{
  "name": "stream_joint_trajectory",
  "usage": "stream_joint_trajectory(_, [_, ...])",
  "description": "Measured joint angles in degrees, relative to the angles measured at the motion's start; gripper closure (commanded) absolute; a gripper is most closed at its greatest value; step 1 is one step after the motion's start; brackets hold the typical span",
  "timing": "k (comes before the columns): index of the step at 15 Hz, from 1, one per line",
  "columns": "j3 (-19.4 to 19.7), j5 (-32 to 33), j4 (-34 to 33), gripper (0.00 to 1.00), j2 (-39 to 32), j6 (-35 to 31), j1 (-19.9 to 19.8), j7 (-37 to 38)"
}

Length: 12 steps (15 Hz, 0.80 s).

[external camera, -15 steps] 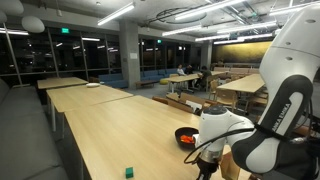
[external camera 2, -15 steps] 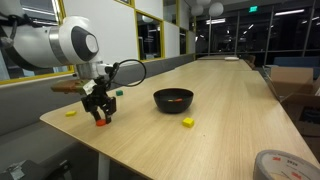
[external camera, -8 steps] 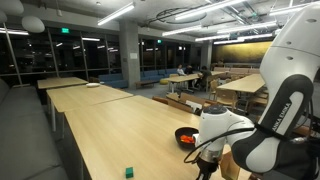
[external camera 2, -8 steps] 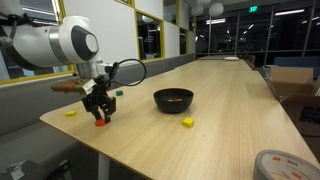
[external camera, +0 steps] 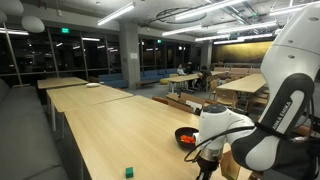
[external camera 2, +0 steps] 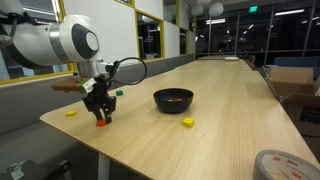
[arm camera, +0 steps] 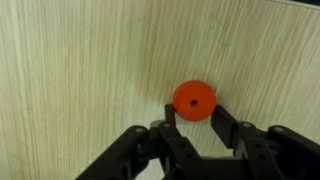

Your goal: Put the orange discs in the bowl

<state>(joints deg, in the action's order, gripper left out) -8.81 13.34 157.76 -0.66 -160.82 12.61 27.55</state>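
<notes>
Next, I release the orange disc, which lies on the wooden table now, atop the orange-red pieces inside the black bowl [external camera: 188, 138].
In the wrist view an orange disc [arm camera: 194, 98] with a small centre hole lies on the wooden table, and my gripper [arm camera: 196, 110] has its two black fingers pressed on either side of it. In an exterior view my gripper [external camera 2: 99, 114] points straight down at the table near the corner, with the orange disc [external camera 2: 100, 122] at its tips. The black bowl [external camera 2: 173, 100] stands a short way to the right of it, with something orange-red inside. The bowl also shows in an exterior view [external camera: 185, 137], partly behind my arm.
A small yellow piece [external camera 2: 188, 122] lies in front of the bowl and another [external camera 2: 70, 113] near the table edge. A small green block [external camera 2: 117, 93] sits behind my gripper and shows again in an exterior view [external camera: 129, 172]. A grey round squat object [external camera 2: 281, 165] stands at the near right.
</notes>
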Motion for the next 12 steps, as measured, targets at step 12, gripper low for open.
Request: stream_joint_trajectory(12, [0.52, 1.00, -0.06, 0.80, 0.60, 0.40, -0.39, 0.41])
